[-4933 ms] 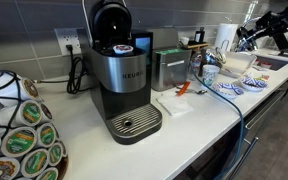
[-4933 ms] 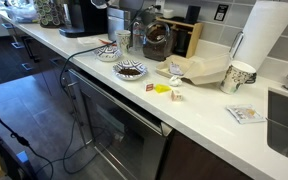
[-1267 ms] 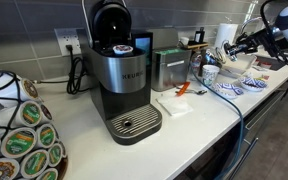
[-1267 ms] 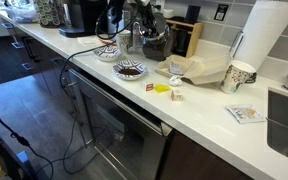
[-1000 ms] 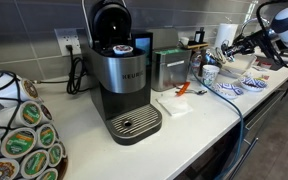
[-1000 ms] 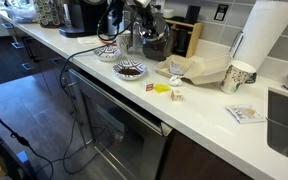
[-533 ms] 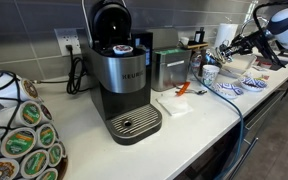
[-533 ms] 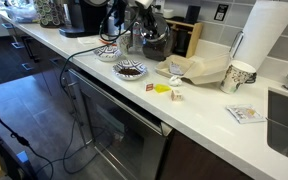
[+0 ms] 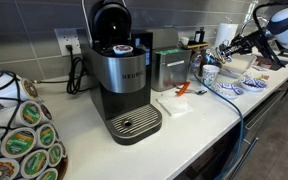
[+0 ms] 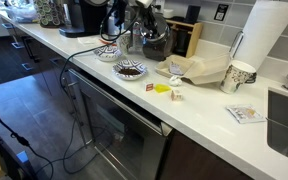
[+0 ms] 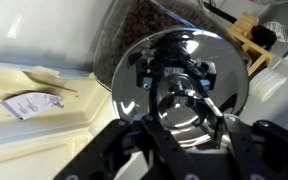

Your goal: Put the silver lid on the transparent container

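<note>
The robot's gripper needs to release the silver lid on top of the clear jar of dark contents (image 9: 221, 50) (image 11: 181, 80), next to the wooden box. The lid is now over that dark-filled jar.
In the wrist view the silver lid (image 11: 159, 55) is a shiny round metal disc with a domed knob in its middle. It lies over a clear jar of dark contents (image 11: 122, 30). My gripper (image 11: 181, 118) is right above it, with a finger on each side of the knob, closed in on it. In an exterior view the gripper (image 10: 144, 22) hangs over the dark-filled jar (image 10: 156, 42). A pale clear jar (image 10: 123, 40), the transparent container, stands just beside it. Whether the lid is lifted off the jar cannot be told.
A Keurig coffee maker (image 9: 124, 80), a boxy steel canister (image 9: 168, 68) and a patterned cup (image 9: 210, 73) stand along the counter. Two patterned bowls (image 10: 130, 70), a paper towel roll (image 10: 264, 35), a wooden box (image 10: 184, 38) and paper bags (image 10: 199, 70) are nearby.
About five seconds ago the arm was away from the jar; it has since come down over it. In the last second it has barely moved.
</note>
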Available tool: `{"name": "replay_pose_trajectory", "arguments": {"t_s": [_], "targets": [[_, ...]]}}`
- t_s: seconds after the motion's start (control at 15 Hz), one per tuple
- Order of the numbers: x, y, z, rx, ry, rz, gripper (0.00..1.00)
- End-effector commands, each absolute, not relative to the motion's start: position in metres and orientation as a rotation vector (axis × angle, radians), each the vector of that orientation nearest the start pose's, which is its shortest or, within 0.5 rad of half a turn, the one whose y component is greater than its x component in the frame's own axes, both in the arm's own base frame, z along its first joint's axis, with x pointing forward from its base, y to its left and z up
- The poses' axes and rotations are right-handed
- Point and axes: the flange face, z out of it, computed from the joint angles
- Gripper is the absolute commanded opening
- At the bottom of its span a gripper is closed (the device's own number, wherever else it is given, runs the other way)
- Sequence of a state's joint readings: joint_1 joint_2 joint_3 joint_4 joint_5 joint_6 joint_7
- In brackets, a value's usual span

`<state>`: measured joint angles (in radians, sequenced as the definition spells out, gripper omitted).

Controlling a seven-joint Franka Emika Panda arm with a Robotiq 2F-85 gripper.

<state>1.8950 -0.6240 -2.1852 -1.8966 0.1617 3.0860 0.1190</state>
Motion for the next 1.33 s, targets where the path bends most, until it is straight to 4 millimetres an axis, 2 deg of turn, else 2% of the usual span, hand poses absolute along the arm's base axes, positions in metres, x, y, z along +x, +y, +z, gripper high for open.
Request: {"name": "replay_pose_trajectory", "arguments": {"t_s": [0.0,0.4,0.87,1.27], "targets": [[0.617,-0.296,0.372,-2.270,1.058,-1.060,0.21],[0.624,-0.299,0.364,-2.287,1.064,-1.064,0.21],[0.641,-0.302,0.366,-2.260,1.075,-1.081,0.21],[0.650,-0.304,0.354,-2.272,1.095,-1.059,0.21]]}}
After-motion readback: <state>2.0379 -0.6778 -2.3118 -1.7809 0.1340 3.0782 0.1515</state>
